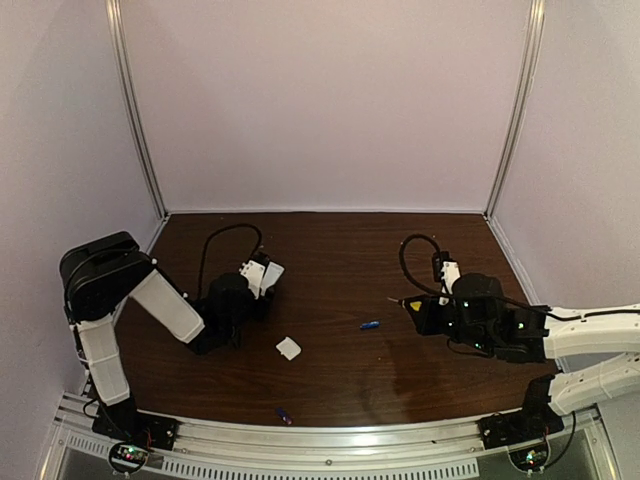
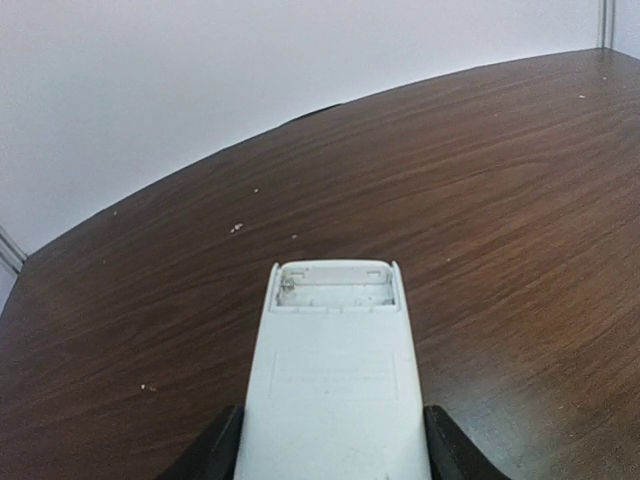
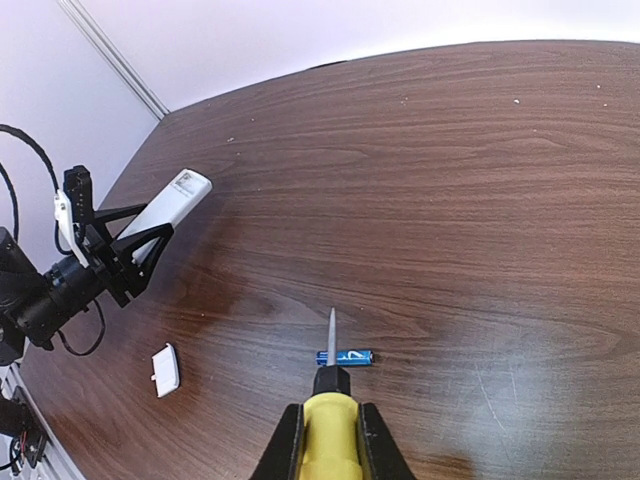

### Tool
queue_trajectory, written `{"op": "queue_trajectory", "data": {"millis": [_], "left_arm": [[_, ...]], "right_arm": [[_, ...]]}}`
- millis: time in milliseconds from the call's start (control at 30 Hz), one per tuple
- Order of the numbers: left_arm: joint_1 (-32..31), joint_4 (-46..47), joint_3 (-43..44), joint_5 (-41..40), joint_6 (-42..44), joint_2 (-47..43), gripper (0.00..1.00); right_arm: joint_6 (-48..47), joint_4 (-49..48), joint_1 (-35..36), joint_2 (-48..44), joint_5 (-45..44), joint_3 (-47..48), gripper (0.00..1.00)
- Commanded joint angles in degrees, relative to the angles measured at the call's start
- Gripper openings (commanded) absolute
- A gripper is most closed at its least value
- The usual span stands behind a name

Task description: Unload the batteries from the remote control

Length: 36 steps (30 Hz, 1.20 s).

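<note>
The yellow-handled screwdriver in my right gripper needs to be put down on the table [image 1: 413, 334] [image 3: 462, 398], beside the blue battery that is nearest to my right arm.
My left gripper [image 1: 262, 280] is shut on the white remote control [image 2: 338, 385] and holds it off the table; it also shows in the top view [image 1: 264, 273] and the right wrist view [image 3: 170, 210]. Its open battery compartment [image 2: 336, 286] at the far end looks empty, with no blue inside. My right gripper [image 3: 330, 432] is shut on the yellow-handled screwdriver [image 3: 330, 425], its tip over a blue battery [image 3: 346, 357] lying on the table [image 1: 370, 325]. A second blue battery [image 1: 284, 415] lies near the front edge.
The small white cover piece [image 1: 289, 348] lies on the table between the arms, also in the right wrist view [image 3: 166, 369]. Walls close the table at the back and sides. A metal rail [image 1: 330, 440] runs along the front.
</note>
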State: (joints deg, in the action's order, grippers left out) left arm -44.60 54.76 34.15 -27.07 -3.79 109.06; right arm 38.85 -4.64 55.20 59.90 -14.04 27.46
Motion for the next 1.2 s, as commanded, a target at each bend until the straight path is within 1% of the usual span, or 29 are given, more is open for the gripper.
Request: {"op": "queue_trajectory", "data": {"millis": [0, 67, 200, 500, 700, 900, 967, 1067, 1167], "left_arm": [[1.3, -1.7, -1.0, -3.2, -7.7, -1.4, 0.0], [1.4, -2.2, -1.4, -4.5, -9.4, -1.3, 0.0], [1.8, -1.5, -2.9, -4.2, -12.5, -1.1, 0.0], [1.8, -2.2, -5.1, -4.1, -16.3, -1.0, 0.0], [1.7, -2.8, -6.5, -3.6, -19.4, -1.2, 0.02], [0.6, -4.4, -9.1, -1.1, -26.0, -1.9, 0.02], [-1.0, -6.7, -9.2, -3.2, -26.6, -3.0, 0.02], [-4.0, -13.6, -7.5, -7.0, -28.3, -5.9, 0.03], [-7.5, -19.3, -5.2, -11.7, -28.7, -8.3, 0.06]], "right_arm": [[-0.8, -2.9, -0.3, 0.7, -1.2, -0.2, 0.0], [-1.0, -3.5, -0.3, 1.2, -0.8, 0.1, 0.0], [-1.7, -4.4, -0.3, 3.0, -0.1, 1.0, 0.0], [-3.2, -7.8, -0.3, 8.7, 0.5, 2.9, 0.0], [-4.6, -8.5, -0.3, 13.1, -1.6, 4.3, 0.0], [-5.0, -8.0, -0.3, 15.2, -4.6, 4.8, 0.0], [-4.9, -7.5, -0.2, 15.2, -5.4, 4.8, 0.0], [-4.6, -6.9, -0.3, 14.8, -6.6, 4.2, 0.0], [-4.7, -5.5, -0.2, 14.8, -7.5, 3.8, 0.0]]}}
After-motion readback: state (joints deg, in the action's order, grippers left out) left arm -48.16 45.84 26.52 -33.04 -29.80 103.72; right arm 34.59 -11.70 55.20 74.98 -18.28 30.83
